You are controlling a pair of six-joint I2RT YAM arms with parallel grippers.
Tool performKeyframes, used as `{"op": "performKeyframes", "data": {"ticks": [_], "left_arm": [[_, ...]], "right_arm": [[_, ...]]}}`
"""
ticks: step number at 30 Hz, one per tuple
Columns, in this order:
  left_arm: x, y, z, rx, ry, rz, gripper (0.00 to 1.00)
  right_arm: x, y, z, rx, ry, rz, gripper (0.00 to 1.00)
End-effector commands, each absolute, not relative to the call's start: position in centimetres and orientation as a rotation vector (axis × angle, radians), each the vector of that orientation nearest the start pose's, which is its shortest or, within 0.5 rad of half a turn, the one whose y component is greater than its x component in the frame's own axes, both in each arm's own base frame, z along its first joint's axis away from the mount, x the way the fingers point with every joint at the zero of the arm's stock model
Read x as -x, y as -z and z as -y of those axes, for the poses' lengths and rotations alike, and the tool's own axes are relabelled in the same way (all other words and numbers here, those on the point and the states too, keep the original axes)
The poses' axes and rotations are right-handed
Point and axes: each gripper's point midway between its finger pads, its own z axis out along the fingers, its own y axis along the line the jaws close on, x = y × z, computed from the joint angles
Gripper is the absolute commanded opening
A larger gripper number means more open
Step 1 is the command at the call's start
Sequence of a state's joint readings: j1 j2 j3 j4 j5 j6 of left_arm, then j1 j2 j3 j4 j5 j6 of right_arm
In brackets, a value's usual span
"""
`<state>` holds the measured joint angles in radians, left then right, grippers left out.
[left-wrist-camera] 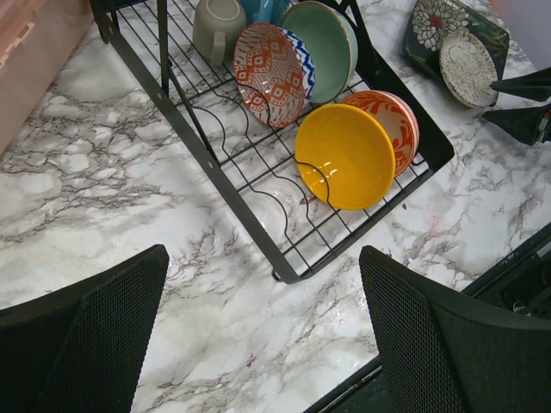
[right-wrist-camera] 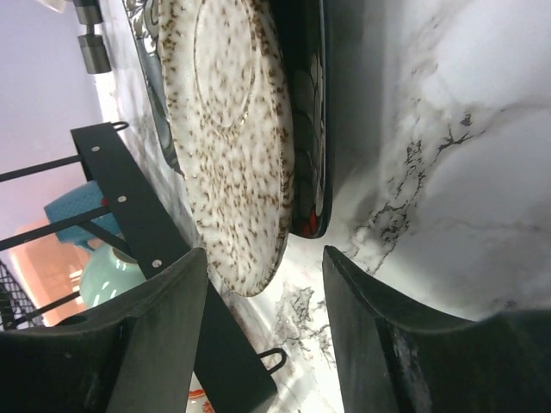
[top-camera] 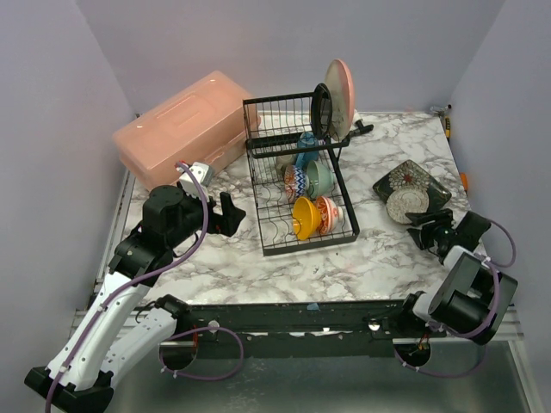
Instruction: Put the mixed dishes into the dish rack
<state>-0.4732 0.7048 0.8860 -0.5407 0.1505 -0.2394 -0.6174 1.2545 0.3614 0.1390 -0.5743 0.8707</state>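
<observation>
My right gripper needs to pinch only the speckled plate's overhanging rim [right-wrist-camera: 250,280] between its fingers before lifting, because the edge of the dark square plate is close behind that plate.
The black dish rack [top-camera: 269,225] stands mid-table. In it lean a yellow bowl [top-camera: 303,217], a red-patterned bowl [top-camera: 328,212], a blue-patterned bowl [top-camera: 295,182] and a mint bowl [top-camera: 321,176]. A pink plate [top-camera: 342,96] and a dark plate [top-camera: 322,110] stand upright at its far end. On the table to the right, a speckled round plate [top-camera: 406,205] lies on a dark patterned square plate [top-camera: 426,182]. My right gripper [right-wrist-camera: 267,267] is open, and the speckled plate's [right-wrist-camera: 228,129] near rim reaches between its fingers. My left gripper [left-wrist-camera: 267,335] is open and empty, left of the rack's near corner [left-wrist-camera: 288,274].
A salmon-pink plastic box [top-camera: 181,129] lies at the back left beside the rack. An olive mug [left-wrist-camera: 217,26] sits in the rack behind the bowls. The table's right edge runs close to the right of the two plates.
</observation>
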Motion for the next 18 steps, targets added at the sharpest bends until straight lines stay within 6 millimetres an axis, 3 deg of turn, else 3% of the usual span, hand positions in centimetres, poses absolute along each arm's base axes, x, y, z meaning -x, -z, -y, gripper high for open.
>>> {"op": "performKeyframes", "data": {"ticks": [1, 18], "left_arm": [[-21.68, -26.51, 15.61, -0.346, 0.639, -1.934, 0.91], [-21.64, -26.48, 15.79, -0.353, 0.648, -1.938, 0.91]], "right_arm": [[-29.73, -5.47, 4.76, -1.333, -0.937, -1.799, 0.59], [-29.37, -5.93, 4.33, -1.389, -1.042, -1.517, 0.52]]}}
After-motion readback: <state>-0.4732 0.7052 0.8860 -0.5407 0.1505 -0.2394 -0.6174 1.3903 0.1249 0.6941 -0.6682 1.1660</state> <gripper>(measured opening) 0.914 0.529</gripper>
